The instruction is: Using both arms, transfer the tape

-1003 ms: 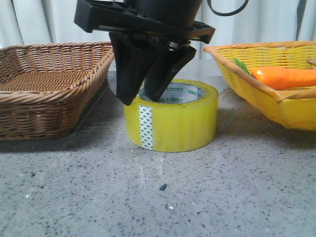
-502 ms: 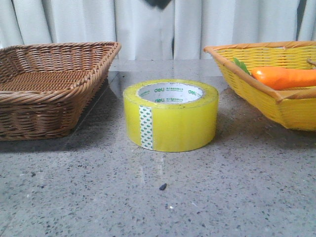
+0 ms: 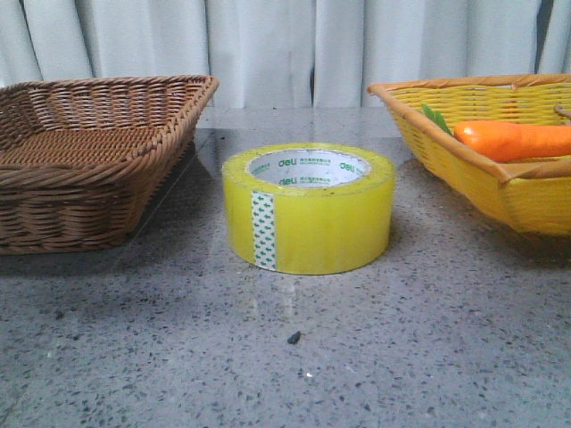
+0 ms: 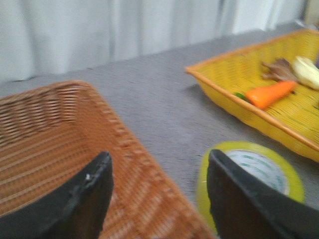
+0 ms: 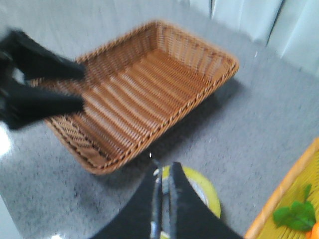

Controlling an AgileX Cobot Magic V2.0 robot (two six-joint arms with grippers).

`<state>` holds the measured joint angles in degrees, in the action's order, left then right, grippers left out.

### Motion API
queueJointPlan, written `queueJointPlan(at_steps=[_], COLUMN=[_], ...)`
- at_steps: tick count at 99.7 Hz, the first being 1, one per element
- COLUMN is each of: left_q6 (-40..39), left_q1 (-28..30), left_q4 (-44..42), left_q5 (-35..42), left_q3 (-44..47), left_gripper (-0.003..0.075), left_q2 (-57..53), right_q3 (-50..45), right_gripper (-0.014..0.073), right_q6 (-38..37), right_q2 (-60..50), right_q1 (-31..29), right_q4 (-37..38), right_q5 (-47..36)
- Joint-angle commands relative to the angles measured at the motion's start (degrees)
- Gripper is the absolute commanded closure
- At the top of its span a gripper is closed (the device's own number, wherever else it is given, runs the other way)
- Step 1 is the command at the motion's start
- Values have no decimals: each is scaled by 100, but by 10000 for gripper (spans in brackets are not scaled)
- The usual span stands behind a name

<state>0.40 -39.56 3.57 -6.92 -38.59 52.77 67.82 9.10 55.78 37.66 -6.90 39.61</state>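
The yellow tape is next for my left gripper, which should go to it and close on the tape's near rim (image 3: 352, 185) (image 4: 295, 191), on the side toward the yellow basket.
The yellow tape (image 3: 308, 209) lies flat on the grey table between two baskets, its white green-dotted strip facing the camera. No gripper shows in the front view. My left gripper (image 4: 159, 157) is open and empty, high over the near corner of the brown basket (image 4: 50, 139), with the tape (image 4: 259, 167) off to one side. My right gripper (image 5: 163, 167) is shut and empty, well above the tape (image 5: 199, 191). The left gripper (image 5: 77, 84) also shows in the right wrist view, open beside the brown basket.
A brown wicker basket (image 3: 89, 152) stands left of the tape. A yellow basket (image 3: 500, 178) on the right holds an orange carrot (image 3: 508, 138) and other vegetables. White curtains hang behind the table.
A black gripper that stood at the tape's left rim a second ago rose out of the front view. The tape stayed on the table.
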Motion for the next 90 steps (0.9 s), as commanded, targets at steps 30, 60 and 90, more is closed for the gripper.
queueJointPlan(at_steps=[30, 60, 90], left_q6=[-7, 1, 1], left_q1=[-1392, -1817, -1806], left_q4=[-200, -215, -257], left_q5=[64, -451, -638], left_q3=[-1450, -2165, -2244], left_gripper=[286, 274, 283], left_q2=[2032, 3139, 3747], right_q3=[-515, -515, -515], right_gripper=[658, 659, 659], right_q6=[-166, -207, -207], right_q2=[-1097, -1125, -1135], right_q1=[-5, -5, -5], right_q4=[35, 35, -19], right_q5=[-876, -854, -797])
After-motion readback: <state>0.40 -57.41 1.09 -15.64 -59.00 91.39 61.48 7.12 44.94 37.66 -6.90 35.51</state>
